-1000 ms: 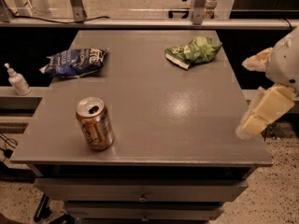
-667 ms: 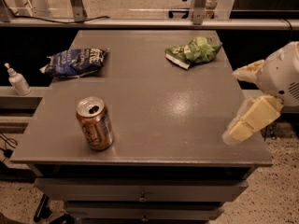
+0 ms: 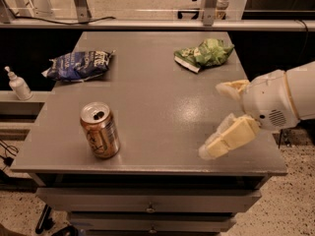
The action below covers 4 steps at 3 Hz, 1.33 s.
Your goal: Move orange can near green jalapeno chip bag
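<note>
My gripper goes to the orange can next and closes around the middle of its body (image 3: 102, 134), under the can's silver top.
The orange can (image 3: 100, 130) stands upright near the front left of the grey table (image 3: 157, 87), its silver top and pull-tab hole showing. The green jalapeno chip bag (image 3: 204, 54) lies wrinkled at the back right of the table. My gripper (image 3: 212, 119) reaches in from the right, over the table's front right part, well to the right of the can. Its two pale fingers are spread apart and hold nothing. One finger (image 3: 230, 88) points left higher up, the other (image 3: 224, 141) lower, near the front edge.
A dark blue chip bag (image 3: 78, 65) lies at the back left of the table. A small white pump bottle (image 3: 18, 84) stands on a ledge left of the table. Drawers (image 3: 147, 208) sit under the tabletop. A rail with metal posts runs behind the table.
My gripper has moved left from beyond the table's right edge to over its front right part. The can and both bags have not moved.
</note>
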Available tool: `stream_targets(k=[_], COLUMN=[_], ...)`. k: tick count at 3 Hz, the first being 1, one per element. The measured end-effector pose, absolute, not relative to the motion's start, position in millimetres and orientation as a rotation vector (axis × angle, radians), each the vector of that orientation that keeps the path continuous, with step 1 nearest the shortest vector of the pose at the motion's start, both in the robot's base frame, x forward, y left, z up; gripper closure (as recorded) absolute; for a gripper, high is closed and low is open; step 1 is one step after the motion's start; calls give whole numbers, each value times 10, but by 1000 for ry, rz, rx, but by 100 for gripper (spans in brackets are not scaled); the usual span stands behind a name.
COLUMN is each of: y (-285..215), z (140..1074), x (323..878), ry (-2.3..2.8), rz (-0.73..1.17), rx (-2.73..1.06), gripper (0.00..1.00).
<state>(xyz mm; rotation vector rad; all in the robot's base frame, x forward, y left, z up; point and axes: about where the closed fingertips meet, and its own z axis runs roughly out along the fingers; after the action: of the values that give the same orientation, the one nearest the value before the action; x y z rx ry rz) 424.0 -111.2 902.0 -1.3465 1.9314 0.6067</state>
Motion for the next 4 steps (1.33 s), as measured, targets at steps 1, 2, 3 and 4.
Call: stream_targets(k=[1,2,3,4], y=[-585,-572,-402,-126], z=[8998,9002,8931,8839], x=[4272,4270,4351,4502], ry=[1802,1797,1749,1675], rz=[687,691,724,768], rx=[-1333,-1333,-1323,-1306], gripper=[0,0,0,0])
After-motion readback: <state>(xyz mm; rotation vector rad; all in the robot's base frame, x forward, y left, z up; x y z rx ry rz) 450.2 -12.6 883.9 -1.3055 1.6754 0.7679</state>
